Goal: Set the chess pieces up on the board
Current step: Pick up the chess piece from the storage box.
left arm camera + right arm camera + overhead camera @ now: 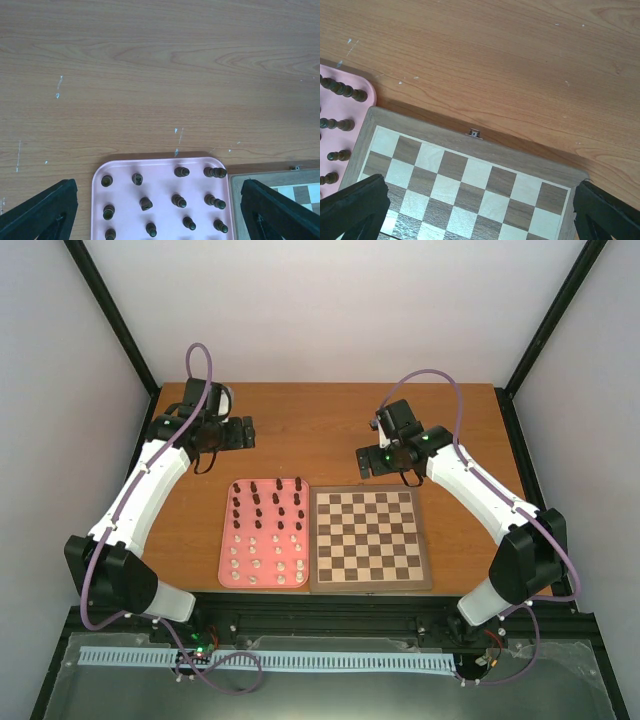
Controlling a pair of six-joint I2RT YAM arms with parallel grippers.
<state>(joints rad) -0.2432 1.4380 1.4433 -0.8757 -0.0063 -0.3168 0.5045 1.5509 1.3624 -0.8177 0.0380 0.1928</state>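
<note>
The robot's right gripper needs to close on the upper part (298, 481) (339, 88) of the dark brown chess piece in the far corner of the pink tray beside the board.
The board (370, 584) lies right of centre with no pieces on its squares. Beside it on the left, a pink tray (228, 540) carries the chess pieces: dark brown ones (268, 502) in the far rows, cream ones (262, 558) in the near rows. My left gripper (245, 433) hovers open beyond the tray's far edge. In the left wrist view its fingers (45, 212) stand wide on either side of the dark pieces (179, 201). My right gripper (368, 462) hangs open over the board's far edge (470, 175), holding nothing.
The wooden table (320, 420) stretches bare behind tray and board. A small metal clasp (474, 133) sits on the board's far edge. The tray's corner with dark pieces (342, 90) shows in the right wrist view. Black frame posts and white walls enclose the table.
</note>
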